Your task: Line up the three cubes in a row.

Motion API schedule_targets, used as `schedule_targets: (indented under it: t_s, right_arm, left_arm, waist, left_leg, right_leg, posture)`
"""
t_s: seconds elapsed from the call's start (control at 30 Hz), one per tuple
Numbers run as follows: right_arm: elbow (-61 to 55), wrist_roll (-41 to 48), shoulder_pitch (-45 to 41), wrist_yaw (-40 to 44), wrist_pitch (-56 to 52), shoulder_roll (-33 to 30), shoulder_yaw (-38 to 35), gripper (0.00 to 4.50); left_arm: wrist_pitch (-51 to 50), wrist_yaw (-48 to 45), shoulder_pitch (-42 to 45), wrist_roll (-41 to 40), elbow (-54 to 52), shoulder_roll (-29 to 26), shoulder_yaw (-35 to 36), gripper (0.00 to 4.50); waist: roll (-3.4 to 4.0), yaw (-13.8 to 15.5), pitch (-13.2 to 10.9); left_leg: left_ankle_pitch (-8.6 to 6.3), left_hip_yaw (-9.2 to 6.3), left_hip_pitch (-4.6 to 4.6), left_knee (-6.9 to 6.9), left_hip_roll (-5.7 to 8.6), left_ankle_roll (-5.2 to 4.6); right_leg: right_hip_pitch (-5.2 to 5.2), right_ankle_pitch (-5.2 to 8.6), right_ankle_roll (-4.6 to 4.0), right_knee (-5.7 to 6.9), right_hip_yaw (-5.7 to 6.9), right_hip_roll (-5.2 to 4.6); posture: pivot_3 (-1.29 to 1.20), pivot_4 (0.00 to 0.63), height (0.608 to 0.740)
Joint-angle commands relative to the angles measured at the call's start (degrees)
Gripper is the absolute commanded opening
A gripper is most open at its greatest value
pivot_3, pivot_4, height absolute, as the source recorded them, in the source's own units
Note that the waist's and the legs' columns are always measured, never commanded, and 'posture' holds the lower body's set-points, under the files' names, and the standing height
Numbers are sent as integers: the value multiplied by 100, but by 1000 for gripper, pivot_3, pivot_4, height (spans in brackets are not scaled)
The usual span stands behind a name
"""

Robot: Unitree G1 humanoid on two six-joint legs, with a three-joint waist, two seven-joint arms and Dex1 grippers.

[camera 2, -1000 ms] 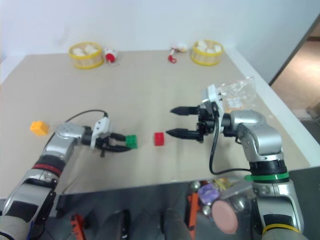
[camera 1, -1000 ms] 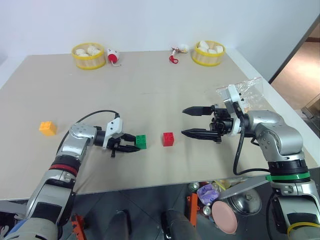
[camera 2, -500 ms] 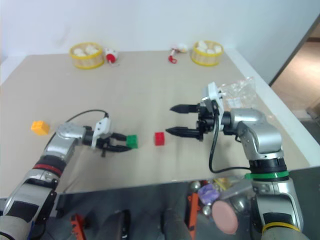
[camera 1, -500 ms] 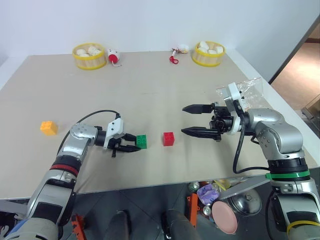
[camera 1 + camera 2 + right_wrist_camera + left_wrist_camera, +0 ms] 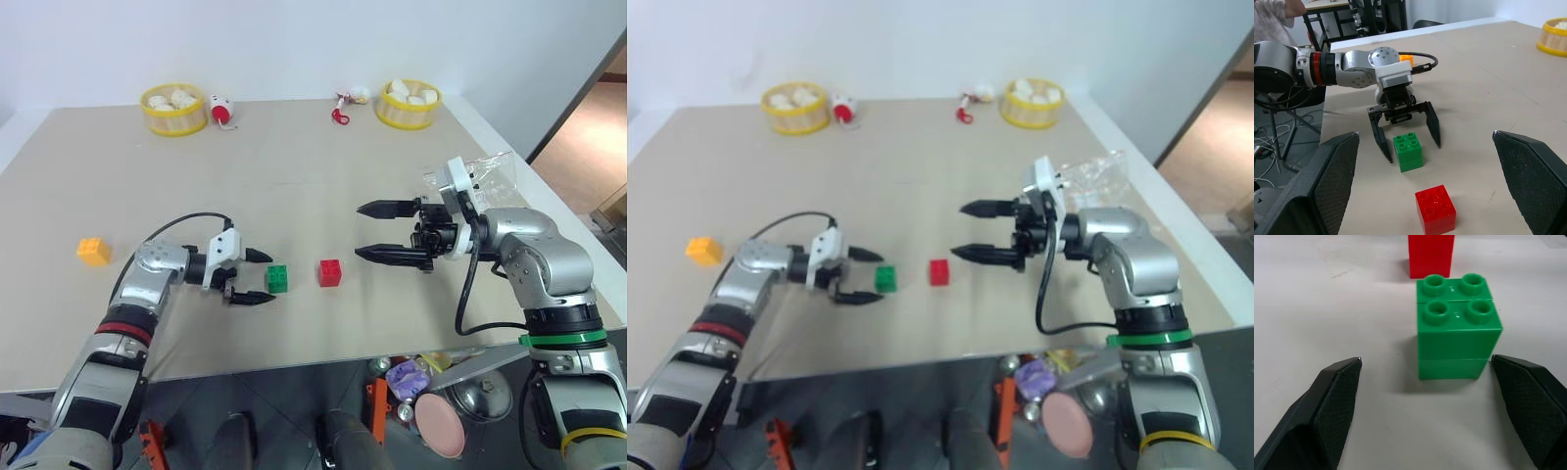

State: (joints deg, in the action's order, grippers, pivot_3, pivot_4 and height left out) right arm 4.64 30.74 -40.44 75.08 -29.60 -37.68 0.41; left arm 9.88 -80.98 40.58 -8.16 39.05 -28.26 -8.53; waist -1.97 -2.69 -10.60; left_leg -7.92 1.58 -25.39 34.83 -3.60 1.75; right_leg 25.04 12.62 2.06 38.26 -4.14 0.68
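Note:
The robot's left gripper needs to close on the opposite sides [image 5: 94,254] of the orange-yellow cube, which still sits apart from the green and red cubes.
The green cube [image 5: 277,278] stands on the table with the red cube [image 5: 330,272] a short gap to its right. My left gripper [image 5: 266,278] is open, its fingers [image 5: 1332,406] on either side of the green cube's near end and apart from it. The orange-yellow cube [image 5: 93,251] sits alone far to the left. To the right of the red cube, my right gripper [image 5: 359,232] hovers above the table, open and empty, pointing toward the cubes. In the left wrist view the green cube [image 5: 1457,328] is close, with the red cube [image 5: 1431,254] behind it.
Two yellow round baskets [image 5: 173,110] [image 5: 409,105] stand along the far edge, with small red-and-white items [image 5: 222,111] [image 5: 340,113] beside them. A clear bag [image 5: 487,176] lies behind my right arm near the table's right edge. A person's sleeve [image 5: 1273,14] shows beyond the table.
My left gripper has opened and let go of the green cube, which stays where it stood. The right arm has moved only slightly.

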Motion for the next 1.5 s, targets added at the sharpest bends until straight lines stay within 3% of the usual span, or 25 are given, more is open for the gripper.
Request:
schedule_targets:
  t_s: [0.03,0.33,0.5,0.7,0.9,1.23,1.5]
  right_arm:
    - [0,26,-184,72,71,-13,-37,4500]
    - [357,-111,-522,77,220,111,50,4500]
    - [664,-399,-986,-504,429,773,232,4500]
    - [891,-647,-1386,-1134,472,1566,369,4500]
    - [747,-613,-1367,-1020,469,1797,481,4500]
    - [607,-792,-1312,-853,728,1902,793,4500]
    - [642,-863,-1304,-912,851,1942,809,4500]
  left_arm:
    - [-166,-188,-161,-193,-385,-284,165,4489]
    - [-979,203,-830,-783,-1498,-1221,1013,4489]
    - [-2049,1251,-2108,-1330,-3391,-1373,1896,4489]
    - [-3286,3257,-3447,-1513,-5237,-804,2551,4489]
    - [-4142,5016,-4032,-1545,-6261,-14,2963,4489]
    - [-5213,7895,-3447,-1232,-6411,1244,3622,4489]
    - [-5579,8650,-3198,-1079,-6241,1403,3720,4489]
  waist:
    - [0,-6,0]
    - [0,-6,0]
    - [-1,-88,0]
    - [-1,-115,0]
    - [-4,-75,2]
    - [-9,-48,5]
    - [-11,-39,5]
  left_leg:
    - [0,0,0,-1,-1,0]
    - [0,2,1,1,-6,-1]
    - [-1,13,3,4,-17,1]
    - [-4,10,11,2,-23,2]
    - [-3,11,13,8,-22,2]
    - [-2,5,21,18,-18,2]
    - [-3,4,20,17,-16,4]
  right_leg:
    - [1,0,-1,1,0,0]
    - [11,19,-38,21,1,0]
    - [13,19,-37,26,0,-3]
    - [19,34,-31,76,11,0]
    - [11,42,-47,77,15,-4]
    - [4,32,-51,77,13,0]
    - [6,27,-34,77,11,2]
  posture:
    - [0,150,740]
    - [0,150,740]
    - [0,150,740]
    - [0,150,740]
    - [0,150,740]
    - [0,150,740]
    - [0,150,740]
